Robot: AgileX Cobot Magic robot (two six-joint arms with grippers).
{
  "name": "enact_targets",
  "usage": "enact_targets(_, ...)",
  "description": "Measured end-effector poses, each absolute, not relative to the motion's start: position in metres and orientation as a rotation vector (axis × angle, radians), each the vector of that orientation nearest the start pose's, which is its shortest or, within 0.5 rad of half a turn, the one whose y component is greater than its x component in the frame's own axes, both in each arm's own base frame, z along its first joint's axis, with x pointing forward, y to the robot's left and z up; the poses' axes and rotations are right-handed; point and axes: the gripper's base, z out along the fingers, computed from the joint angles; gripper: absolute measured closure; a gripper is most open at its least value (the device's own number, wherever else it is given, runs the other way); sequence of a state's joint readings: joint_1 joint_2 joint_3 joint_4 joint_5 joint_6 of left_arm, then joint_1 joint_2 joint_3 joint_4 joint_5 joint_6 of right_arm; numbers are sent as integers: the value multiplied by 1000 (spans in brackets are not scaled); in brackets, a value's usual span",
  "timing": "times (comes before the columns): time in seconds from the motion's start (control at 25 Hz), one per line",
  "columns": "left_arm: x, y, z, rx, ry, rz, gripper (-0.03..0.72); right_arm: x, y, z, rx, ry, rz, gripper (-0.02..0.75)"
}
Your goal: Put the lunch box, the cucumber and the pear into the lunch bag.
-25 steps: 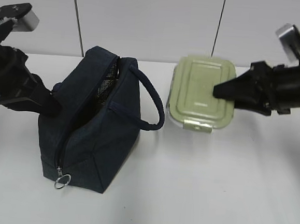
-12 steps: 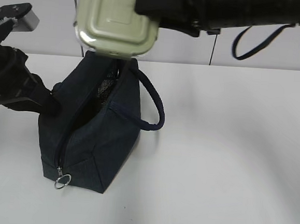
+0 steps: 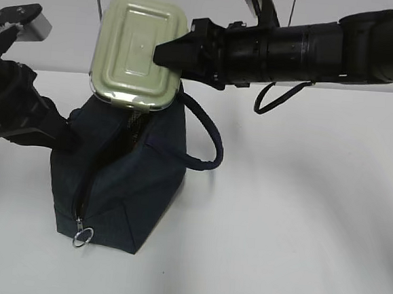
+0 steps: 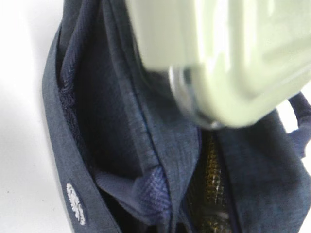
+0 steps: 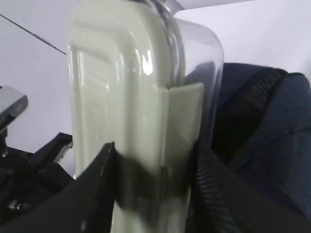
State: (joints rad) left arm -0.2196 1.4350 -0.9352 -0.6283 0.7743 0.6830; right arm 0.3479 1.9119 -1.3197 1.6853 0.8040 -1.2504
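The robot's right gripper will set the lunch box down on edge between the zippered sides of the navy lunch bag [image 3: 136,141] [image 5: 243,116].
My right gripper [image 3: 164,52] is shut on the lunch box [image 3: 136,50], a clear box with a sage-green lid, held on edge with its lower end at the open mouth of the navy lunch bag [image 3: 132,183]. In the right wrist view the fingers [image 5: 102,184] clamp the lid and glass of the lunch box [image 5: 126,97], with the bag [image 5: 272,126] behind. The left wrist view shows the box [image 4: 233,48] over the bag's opening [image 4: 121,121]. My left gripper [image 3: 65,133] is against the bag's left side, its jaws hidden. The cucumber and pear are out of view.
The bag's padded loop handle [image 3: 207,141] hangs to the right. The zipper's ring pull [image 3: 82,237] hangs at the front bottom. A dark mesh pocket [image 4: 211,194] shows inside the bag. The white table [image 3: 299,230] extends to the right, with a wall behind.
My right gripper lifted the lunch box off the table at the right, carried it left above the bag, then lowered it to the bag's mouth. The left arm has not moved.
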Motion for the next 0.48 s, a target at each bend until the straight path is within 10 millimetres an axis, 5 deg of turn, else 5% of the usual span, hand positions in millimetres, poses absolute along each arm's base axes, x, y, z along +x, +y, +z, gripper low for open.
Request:
enact_targets(0.28, 263, -97, 254, 682, 2514, -563, 703, 362, 196, 217, -585, 2383, 1106, 426)
enact_targets(0.48, 263, -97, 255, 680, 2513, -565, 703, 359, 191, 211, -534, 2505, 1053, 426)
